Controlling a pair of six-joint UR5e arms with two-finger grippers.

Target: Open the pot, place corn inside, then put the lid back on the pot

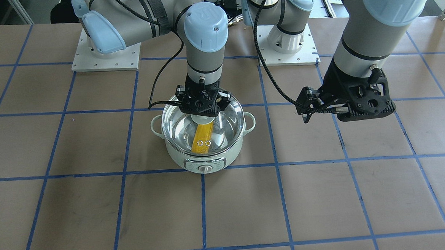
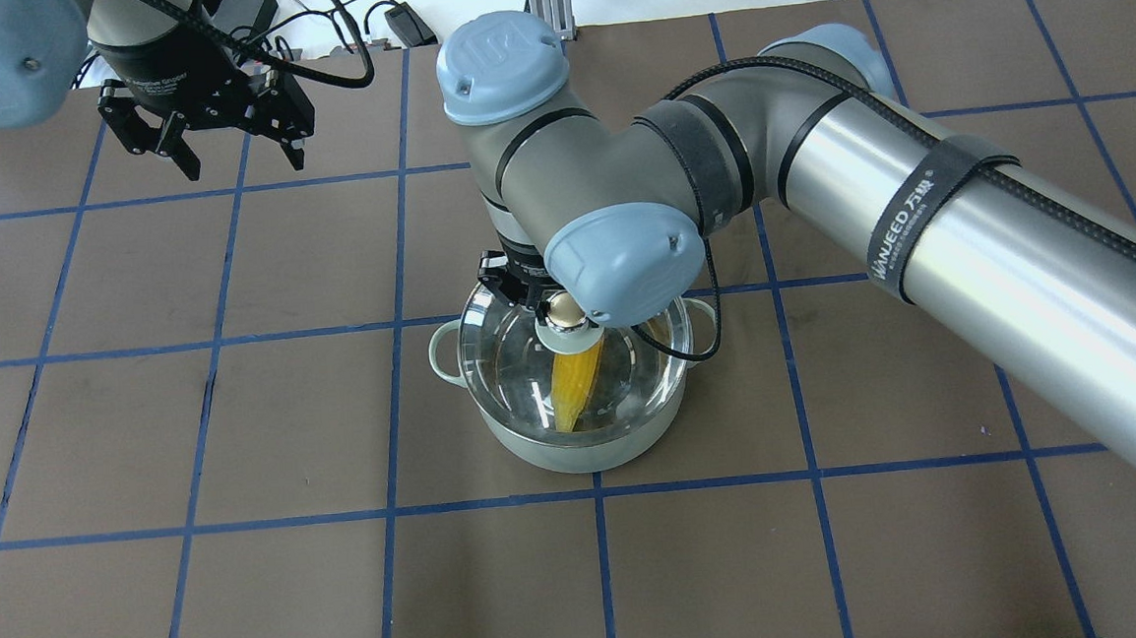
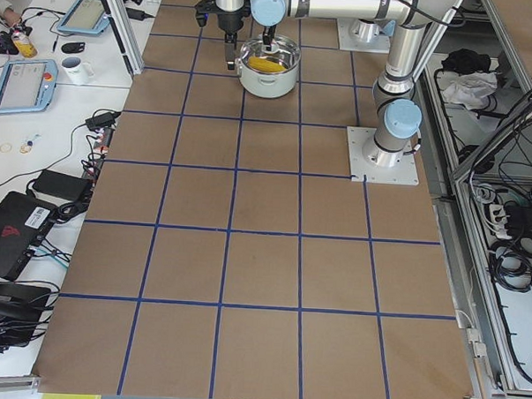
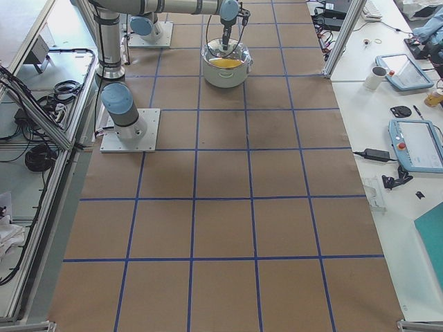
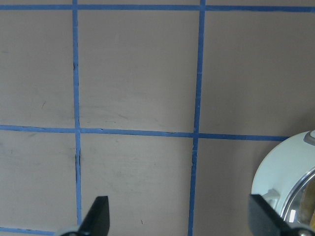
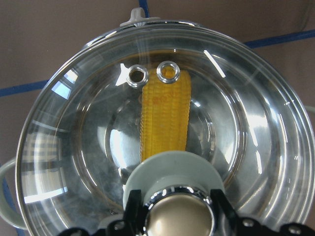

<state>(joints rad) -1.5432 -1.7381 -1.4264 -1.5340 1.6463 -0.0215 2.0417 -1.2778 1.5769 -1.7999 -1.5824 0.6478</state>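
Observation:
The lid leaves the pot's rim showing by the control knob, so next my right gripper opens, retakes the lid's gold-toned knob [image 6: 179, 216] and centers the lid.
The pale mint-green pot [image 1: 205, 161] stands at the table's middle, control knob facing away from the robot. The clear glass lid [image 1: 228, 119] sits on its rim. The yellow corn [image 1: 203, 135] lies inside on the steel bowl, seen through the glass in the right wrist view [image 6: 165, 118]. My right gripper [image 1: 203, 114] points straight down over the pot, its fingers [image 6: 133, 211] closed against the sides of the lid's gold-toned knob [image 6: 178, 216]. My left gripper [image 2: 223, 158] is open and empty, hovering above the table well to the pot's side; the pot's edge [image 5: 278, 172] shows in its wrist view.
The brown table [image 1: 97, 215] is marked with blue tape squares. The arms' white base plates [image 1: 106, 56] lie at the robot's side. Tablets, a mug and cables lie on a white bench along the table's long side, across [image 4: 408, 76] from the robot.

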